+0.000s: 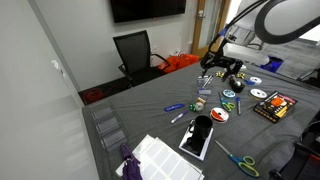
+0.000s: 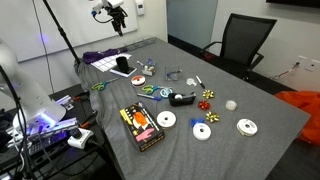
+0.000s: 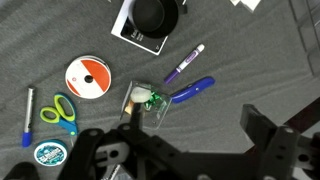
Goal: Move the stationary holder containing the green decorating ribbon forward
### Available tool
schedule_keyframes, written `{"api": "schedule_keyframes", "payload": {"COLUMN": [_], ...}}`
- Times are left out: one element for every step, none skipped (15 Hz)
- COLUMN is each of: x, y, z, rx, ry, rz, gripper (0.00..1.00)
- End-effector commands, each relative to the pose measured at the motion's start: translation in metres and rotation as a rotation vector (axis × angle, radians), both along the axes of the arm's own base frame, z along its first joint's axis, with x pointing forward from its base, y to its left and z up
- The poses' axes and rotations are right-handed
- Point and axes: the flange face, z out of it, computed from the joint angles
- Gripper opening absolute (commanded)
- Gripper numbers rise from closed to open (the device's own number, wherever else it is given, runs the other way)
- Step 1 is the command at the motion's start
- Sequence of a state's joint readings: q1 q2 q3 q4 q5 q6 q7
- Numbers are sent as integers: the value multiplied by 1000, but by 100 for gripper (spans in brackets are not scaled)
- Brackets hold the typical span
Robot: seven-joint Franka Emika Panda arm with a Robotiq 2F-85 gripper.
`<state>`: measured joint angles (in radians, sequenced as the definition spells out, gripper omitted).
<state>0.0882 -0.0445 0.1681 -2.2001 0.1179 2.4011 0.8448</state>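
Observation:
I need to move my gripper next to the clear holder's side [image 1: 207, 95] [image 3: 123, 114] that faces the orange-marked ribbon spool and close it there, near the holder's corner by the green-yellow scissors.
The clear holder [image 3: 150, 100] with the green ribbon inside lies on the grey cloth, seen in the wrist view just below centre, between a blue pen [image 3: 192, 90] and an orange-marked ribbon spool. In an exterior view it is a small clear item [image 1: 200, 103] mid-table. My gripper [image 3: 195, 122] is open and empty, high above the table. Its left finger overlaps the holder's lower edge in the wrist view. The gripper also shows in both exterior views [image 1: 222, 68] [image 2: 118, 17].
Near the holder lie a purple marker [image 3: 185, 63], a black round object on a white card [image 3: 150, 18], green-yellow scissors [image 3: 60, 110] and a teal disc [image 3: 48, 152]. A black box of gloves [image 2: 142, 125] and several white discs lie farther off. An office chair [image 1: 133, 50] stands behind the table.

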Motion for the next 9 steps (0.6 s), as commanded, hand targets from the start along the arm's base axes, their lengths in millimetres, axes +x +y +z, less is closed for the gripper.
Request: {"api": "schedule_keyframes", "payload": {"x": [17, 25, 35, 37, 42, 42, 46, 52, 56], "y": [-11, -15, -23, -24, -29, -31, -36, -41, -45], "z": [-32, -41, -47, -56, -65, -74, -82, -88, -94], "rx": [0, 2, -2, -5, -11, -25, -42, -62, -81], "ry": [-26, -27, -24, -22, -17, -9, -3, 8, 19], "rz": [-134, -171, -208, -239, -270, -299, -329, -356, -382], "gripper": [100, 100, 100, 100, 100, 100, 100, 100, 100]}}
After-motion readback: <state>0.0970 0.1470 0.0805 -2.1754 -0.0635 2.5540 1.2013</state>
